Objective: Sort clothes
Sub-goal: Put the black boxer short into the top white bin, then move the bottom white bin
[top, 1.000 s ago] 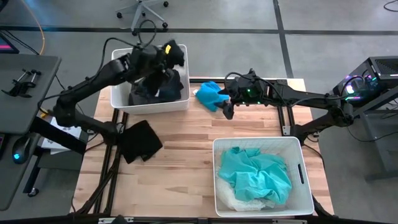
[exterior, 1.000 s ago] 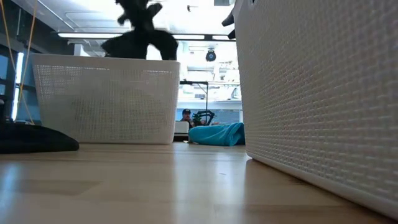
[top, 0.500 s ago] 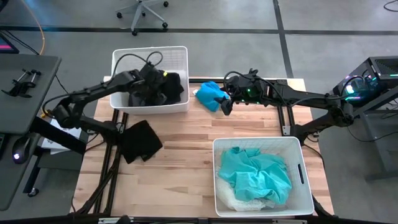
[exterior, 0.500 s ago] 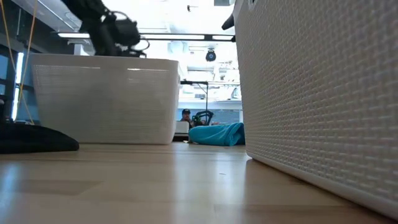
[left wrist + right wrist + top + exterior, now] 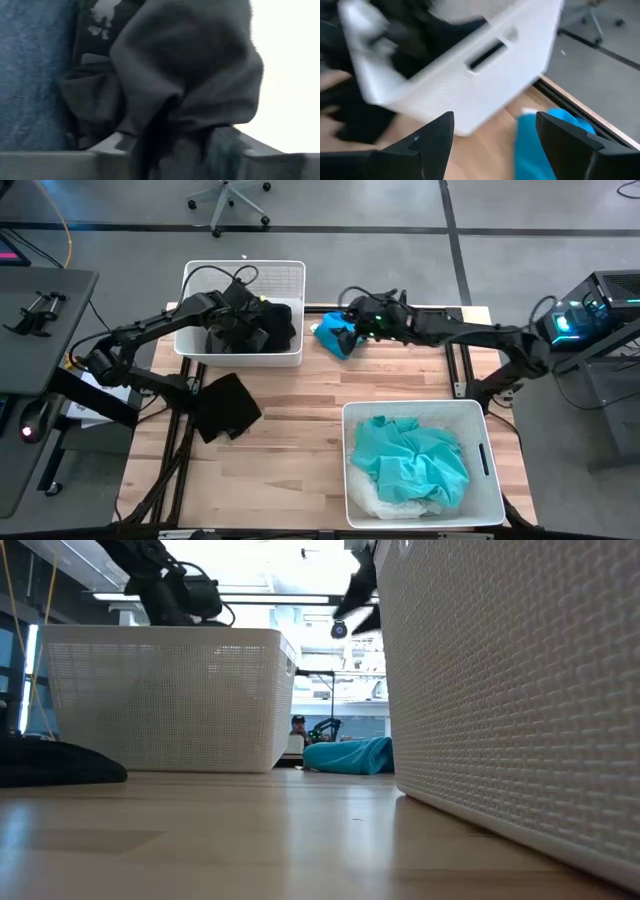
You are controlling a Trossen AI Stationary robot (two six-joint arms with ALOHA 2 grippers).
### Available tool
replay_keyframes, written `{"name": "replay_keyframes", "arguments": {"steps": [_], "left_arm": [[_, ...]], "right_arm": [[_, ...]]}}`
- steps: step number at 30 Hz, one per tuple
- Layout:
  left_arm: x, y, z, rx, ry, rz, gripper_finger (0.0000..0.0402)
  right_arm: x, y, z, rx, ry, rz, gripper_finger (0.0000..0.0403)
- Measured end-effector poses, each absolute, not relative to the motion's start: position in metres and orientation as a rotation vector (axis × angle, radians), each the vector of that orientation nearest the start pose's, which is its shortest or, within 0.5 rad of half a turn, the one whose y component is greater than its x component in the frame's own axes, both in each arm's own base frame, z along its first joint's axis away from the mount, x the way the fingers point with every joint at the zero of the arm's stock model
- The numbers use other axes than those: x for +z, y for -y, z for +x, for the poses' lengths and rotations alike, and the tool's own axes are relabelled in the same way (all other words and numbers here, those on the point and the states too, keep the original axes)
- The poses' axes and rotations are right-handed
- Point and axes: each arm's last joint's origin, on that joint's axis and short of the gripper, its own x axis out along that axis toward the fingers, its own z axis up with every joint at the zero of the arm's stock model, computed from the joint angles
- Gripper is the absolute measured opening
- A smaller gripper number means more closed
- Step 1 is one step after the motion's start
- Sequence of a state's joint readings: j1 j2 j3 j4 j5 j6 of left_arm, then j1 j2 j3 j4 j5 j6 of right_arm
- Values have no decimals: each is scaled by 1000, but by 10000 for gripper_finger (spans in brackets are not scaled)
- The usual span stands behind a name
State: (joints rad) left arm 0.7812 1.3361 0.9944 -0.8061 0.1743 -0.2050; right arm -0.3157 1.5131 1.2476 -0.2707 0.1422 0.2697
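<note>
I will grip the rim of the white bin with turquoise clothes with my right gripper, at the bin's corner (image 5: pixel 348 406) nearest the blue garment.
Dark clothes (image 5: pixel 262 325) are piled in the far-left white bin (image 5: pixel 290 280). My left gripper (image 5: pixel 240 318) is down among them, and the left wrist view is filled by dark grey cloth (image 5: pixel 185 70). A bright blue garment (image 5: pixel 330 338) lies on the table to the right of that bin. Above it my right gripper (image 5: pixel 347 320) hangs open and touches nothing; its fingers (image 5: pixel 427 145) stand wide apart. It shows high over the table in the low view (image 5: pixel 355 602). A black garment (image 5: pixel 225 405) lies flat near the table's left edge.
A second white bin (image 5: pixel 480 420) stands at the near right and holds turquoise clothes (image 5: pixel 412 460) over something white. In the low view its wall (image 5: pixel 520 700) fills the right half of the picture. A person (image 5: pixel 298 725) shows far behind the table. Bare wood lies between the bins.
My left gripper has come down from above the far-left bin into it, and the dark garment that hung from it now lies in the pile. The bin has slid slightly toward the near edge. My right gripper has moved toward the table's far-left, toward that bin.
</note>
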Motion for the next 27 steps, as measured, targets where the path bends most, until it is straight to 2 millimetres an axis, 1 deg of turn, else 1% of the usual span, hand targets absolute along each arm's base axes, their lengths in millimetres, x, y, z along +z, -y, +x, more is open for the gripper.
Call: {"name": "replay_keyframes", "arguments": {"steps": [4,7,8,12,16,18,20,22,25,27], "left_arm": [[266,-173,184,599,-927,-767,221],[284,-174,186,597,-892,-780,243],[290,-174,187,594,-879,-771,246],[315,-174,192,581,-816,-733,248],[334,-175,195,575,-760,-696,245],[340,-175,195,575,-739,-685,245],[344,-175,195,575,-727,-678,245],[346,-175,195,575,-724,-676,245],[345,-175,195,576,-727,-678,245],[345,-175,195,576,-736,-683,245]], "right_arm": [[284,137,330,-591,-544,335,270],[265,157,330,-644,-595,418,270],[263,162,331,-657,-625,423,270],[278,171,342,-672,-704,420,270],[275,180,355,-710,-919,410,270],[282,181,362,-696,-968,376,270],[296,178,372,-648,-945,346,270],[304,172,381,-625,-912,332,270],[306,170,390,-642,-878,358,270],[304,174,393,-671,-891,397,270]]}}
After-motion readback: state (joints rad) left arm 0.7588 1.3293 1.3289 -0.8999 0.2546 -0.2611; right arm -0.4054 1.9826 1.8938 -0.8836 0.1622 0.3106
